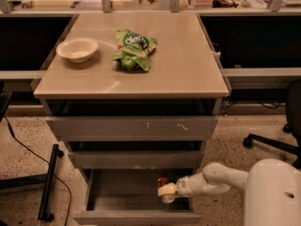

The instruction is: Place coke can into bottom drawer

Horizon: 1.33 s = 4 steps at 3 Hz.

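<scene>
Next, my gripper lets go of the coke can on the bottom drawer's inside [162, 191], toward the side nearest my white arm.
The bottom drawer [136, 217] is pulled open below two shallower grey drawers. My white arm reaches in from the right. My gripper [165, 190] sits inside the drawer at its right side, low over the floor. The coke can [162, 182] shows as a small red-orange shape at the gripper's tip, partly hidden by the fingers [165, 190]. It sits inside the drawer, and I cannot tell if it rests on the floor.
A white bowl [77, 49] and a green snack bag [134, 49] lie on the cabinet top [188, 65]. A black office chair base [270, 142] stands to the right. A black stand leg [49, 182] and cable lie on the floor at the left.
</scene>
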Motion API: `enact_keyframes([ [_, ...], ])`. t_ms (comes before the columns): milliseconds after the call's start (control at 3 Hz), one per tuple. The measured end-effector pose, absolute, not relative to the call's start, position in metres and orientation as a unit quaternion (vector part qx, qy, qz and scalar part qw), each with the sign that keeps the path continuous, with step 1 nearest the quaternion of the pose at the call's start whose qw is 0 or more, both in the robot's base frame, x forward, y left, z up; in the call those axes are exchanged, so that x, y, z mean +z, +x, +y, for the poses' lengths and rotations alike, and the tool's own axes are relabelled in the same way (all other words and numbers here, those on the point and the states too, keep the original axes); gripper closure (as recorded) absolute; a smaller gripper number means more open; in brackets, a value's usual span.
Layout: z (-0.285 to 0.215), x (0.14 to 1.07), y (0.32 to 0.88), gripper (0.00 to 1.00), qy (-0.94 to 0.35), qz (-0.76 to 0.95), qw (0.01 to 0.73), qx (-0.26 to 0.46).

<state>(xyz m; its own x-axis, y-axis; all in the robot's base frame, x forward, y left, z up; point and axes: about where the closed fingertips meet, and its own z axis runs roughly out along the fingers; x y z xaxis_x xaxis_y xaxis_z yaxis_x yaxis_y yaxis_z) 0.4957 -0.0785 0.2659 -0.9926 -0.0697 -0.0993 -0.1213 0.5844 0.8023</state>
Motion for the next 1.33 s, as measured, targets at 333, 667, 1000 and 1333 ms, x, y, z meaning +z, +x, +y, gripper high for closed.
enact_keyframes([
  [333, -0.073, 0.231, 0.501, 1.0, -0.042, 0.892, 0.008, 0.45],
  [667, -0.07, 0.198, 0.507, 1.0, -0.027, 0.895, -0.007, 0.446],
  [1000, -0.071, 0.172, 0.51, 1.0, -0.01, 0.896, -0.03, 0.444],
  [1333, -0.072, 0.17, 0.512, 0.82, -0.009, 0.896, -0.029, 0.443],
])
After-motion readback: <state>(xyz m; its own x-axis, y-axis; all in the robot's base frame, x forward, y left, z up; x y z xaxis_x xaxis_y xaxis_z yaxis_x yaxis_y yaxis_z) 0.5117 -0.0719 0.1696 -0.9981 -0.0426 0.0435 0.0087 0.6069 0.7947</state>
